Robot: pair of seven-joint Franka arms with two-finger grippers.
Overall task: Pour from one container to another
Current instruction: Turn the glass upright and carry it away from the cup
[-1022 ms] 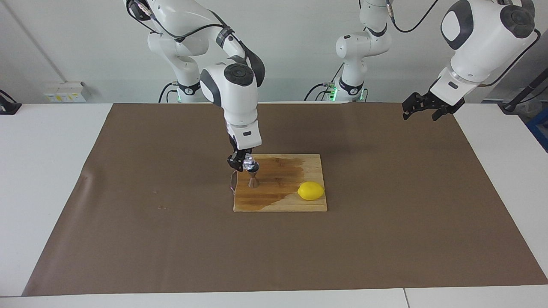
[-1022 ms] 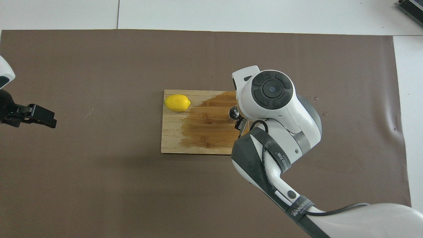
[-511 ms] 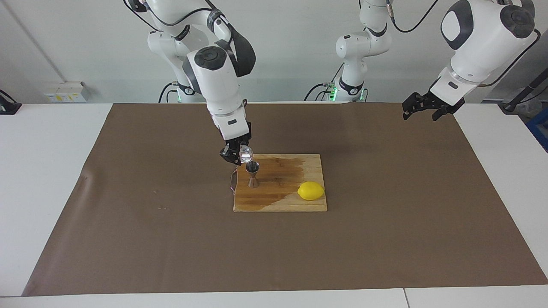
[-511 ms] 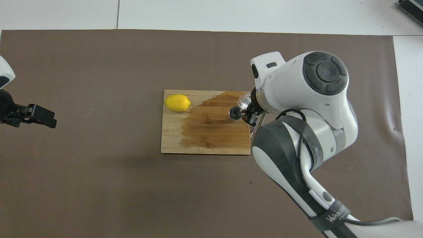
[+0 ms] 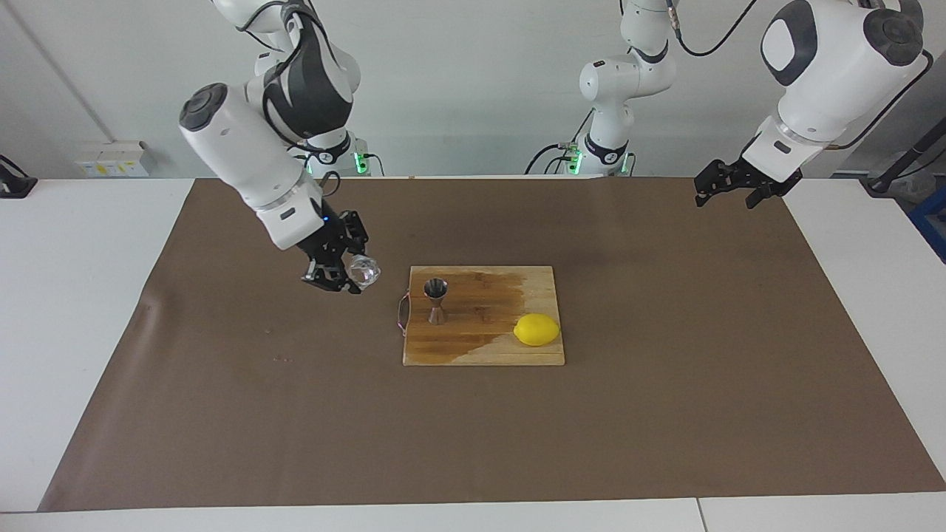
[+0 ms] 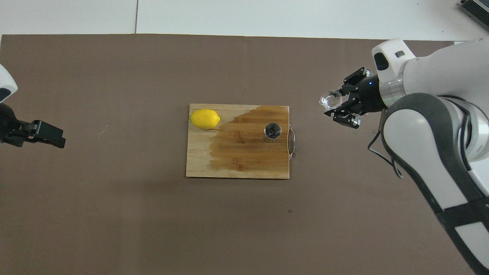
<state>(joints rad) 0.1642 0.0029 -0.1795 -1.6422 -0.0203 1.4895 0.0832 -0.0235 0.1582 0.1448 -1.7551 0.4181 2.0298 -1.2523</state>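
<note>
I will let go of the small clear glass cup with my right gripper on the brown mat (image 6: 377,128), well past the handle of the cutting board.
The small clear glass cup (image 5: 366,273) (image 6: 330,100) is tipped on its side in my right gripper (image 5: 353,270) (image 6: 340,102), which is shut on it. Cup and gripper hang over the brown mat, off the cutting board toward the right arm's end of the table. The steel hourglass jigger (image 5: 436,299) (image 6: 272,131) stands upright on the wooden cutting board (image 5: 480,351) (image 6: 237,170), near the end with the handle. My left gripper (image 5: 728,185) (image 6: 49,134) waits open and empty, raised over the mat's edge at the left arm's end.
A yellow lemon (image 5: 536,329) (image 6: 205,118) lies on the board's corner toward the left arm's end. A dark wet stain covers much of the board around the jigger. The brown mat (image 5: 665,414) covers most of the white table.
My right gripper has carried the glass cup up from the jigger's mouth and off the board toward the right arm's end. The jigger now stands uncovered. The left arm has not moved.
</note>
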